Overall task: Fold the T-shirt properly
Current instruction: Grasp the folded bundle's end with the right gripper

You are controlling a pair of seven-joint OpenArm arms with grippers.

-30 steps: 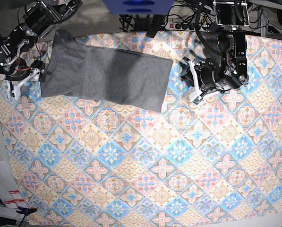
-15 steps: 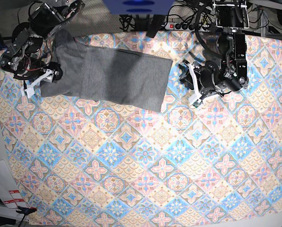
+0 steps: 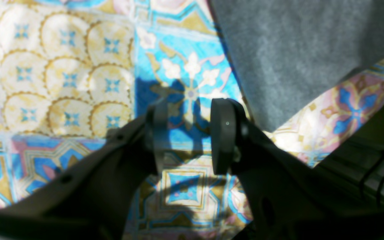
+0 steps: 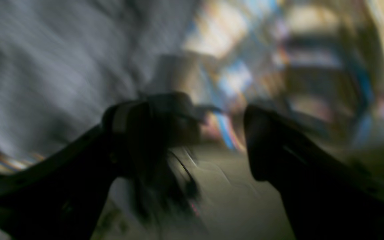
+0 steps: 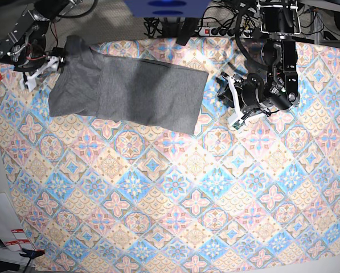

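The T-shirt's end section (image 5: 86, 66) is just beside the folded edge of the grey T-shirt's long middle part. My right gripper needs to close there next.
The grey T-shirt (image 5: 130, 85) lies flat as a long folded strip at the cloth's top left. Its corner shows at the upper right of the left wrist view (image 3: 298, 50). My left gripper (image 3: 188, 133) is open with nothing between its fingers, just off that corner over the patterned cloth; in the base view it (image 5: 226, 102) sits right of the shirt's right end. My right gripper (image 4: 208, 140) is open and blurred by motion, with grey T-shirt fabric (image 4: 62, 66) beside its left finger. In the base view it (image 5: 44, 67) hangs by the shirt's upper left end.
A pastel floral-tile cloth (image 5: 175, 187) covers the table. A power strip and cables (image 5: 221, 31) lie behind the table's far edge. Papers (image 5: 10, 239) sit off the cloth at the bottom left.
My right arm has swung from the shirt's lower left edge up toward its top left corner. The left arm shifted slightly left early on, then stayed put. The shirt has not moved.
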